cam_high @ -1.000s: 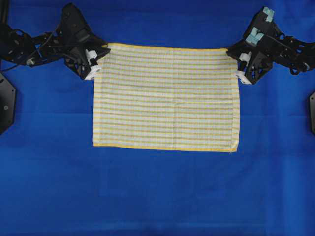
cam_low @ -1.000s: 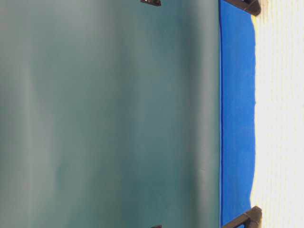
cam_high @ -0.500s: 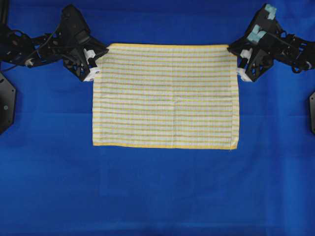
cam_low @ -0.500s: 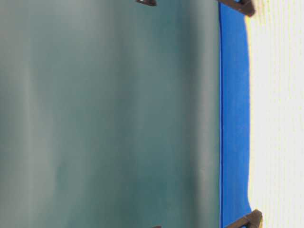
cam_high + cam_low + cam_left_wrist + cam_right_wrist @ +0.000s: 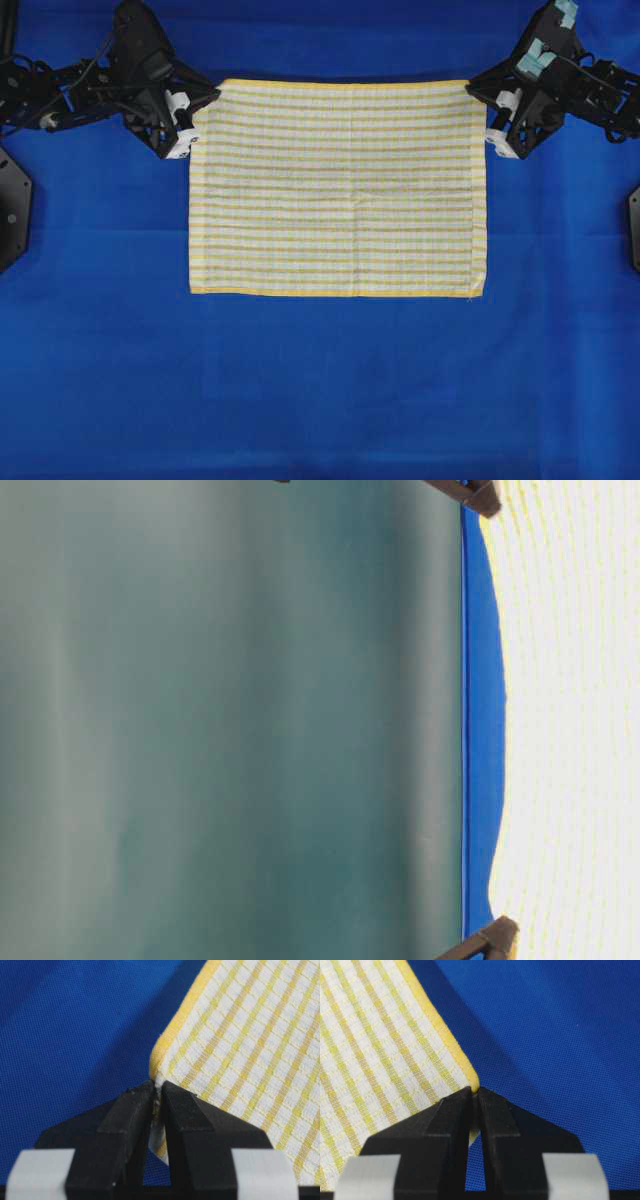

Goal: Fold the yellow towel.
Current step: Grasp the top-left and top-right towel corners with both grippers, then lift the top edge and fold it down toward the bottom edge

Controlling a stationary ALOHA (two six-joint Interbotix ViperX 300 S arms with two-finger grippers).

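Next, my right gripper releases the yellow towel's far corner on the towel's near corner [image 5: 473, 298] along the same side edge.
The yellow towel [image 5: 338, 188], white with yellow checked stripes and yellow hems, is spread over the blue table cover. Its near edge rests on the cover around the middle of the overhead view. My left gripper [image 5: 213, 93] is shut on the far left corner of the yellow towel [image 5: 240, 1035]; cloth shows pinched between its black fingertips [image 5: 131, 1106]. At the far right corner, my right gripper [image 5: 474, 92] is shut on the yellow towel [image 5: 380, 1050]. Both held corners are raised off the cover. The table-level view has the yellow towel [image 5: 570, 720] hanging between two black fingertips.
The blue table cover [image 5: 320, 400] stretches all round the towel. Black arm bases sit at the left edge [image 5: 12, 205] and the right edge [image 5: 634, 225] of the overhead view. A blurred grey-green surface [image 5: 230, 720] fills the left of the table-level view.
Both grippers have risen and moved toward the far side with the towel's far corners. The far edge has lifted and the near edge has slid slightly away from the front.
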